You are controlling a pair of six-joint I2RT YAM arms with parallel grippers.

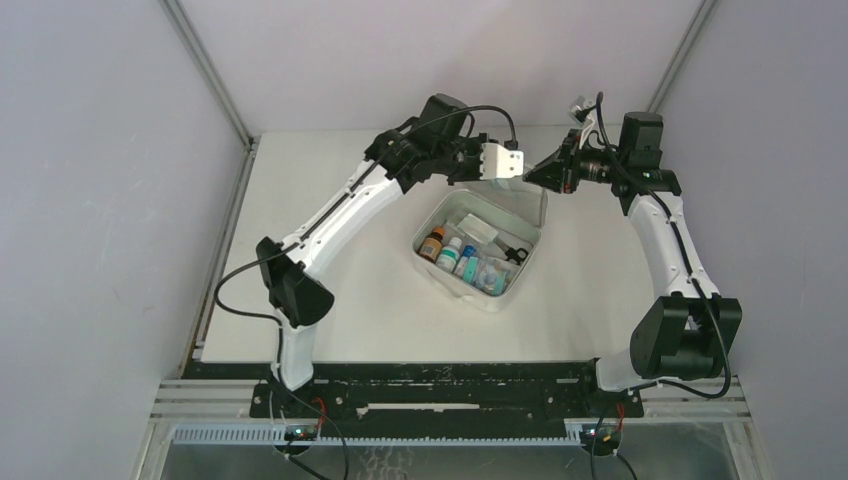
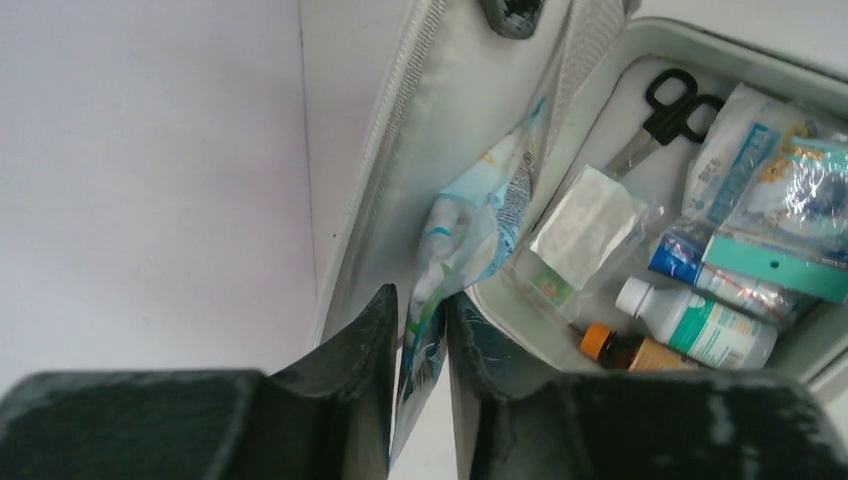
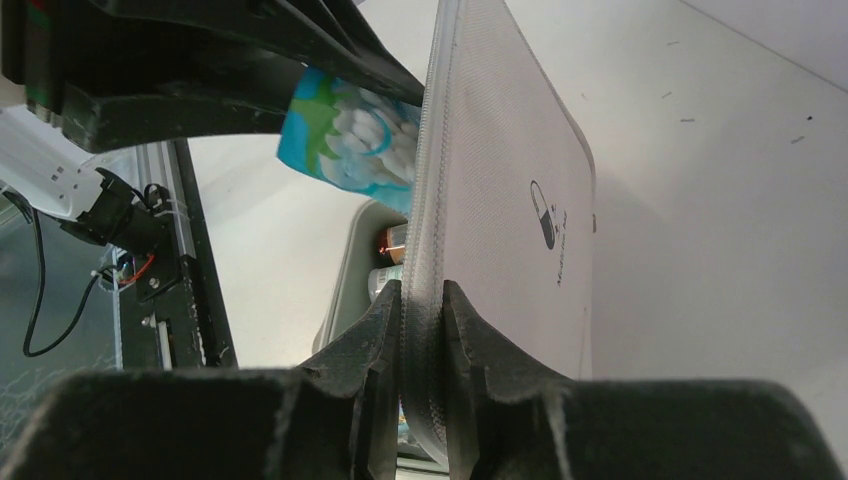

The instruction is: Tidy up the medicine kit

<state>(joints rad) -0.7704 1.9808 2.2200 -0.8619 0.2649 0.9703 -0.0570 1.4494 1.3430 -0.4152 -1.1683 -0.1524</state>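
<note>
The packet in my left gripper sits just partway in the mesh pocket of the lid. I need to take the packet's loose end (image 3: 315,130) and push it in deeper.
The medicine kit (image 1: 447,272) lies open at mid-table, with bottles, packets and black scissors (image 2: 665,110) in its base. Its white lid (image 3: 500,200), with the dark pill logo, stands upright. My right gripper (image 3: 425,300) is shut on the lid's zip edge and shows at the back of the kit in the top view (image 1: 545,170). My left gripper (image 2: 420,320) is shut on a blue, white and green plastic packet (image 2: 470,230) and holds it against the inside of the lid (image 2: 450,130), above the base. The packet also shows in the right wrist view (image 3: 355,135).
In the base lie a white-capped bottle (image 2: 700,320), an amber bottle with an orange cap (image 2: 630,350), a clear gauze packet (image 2: 590,225) and more blue and teal packets (image 2: 780,200). Grey walls enclose the white table (image 1: 330,310) on three sides.
</note>
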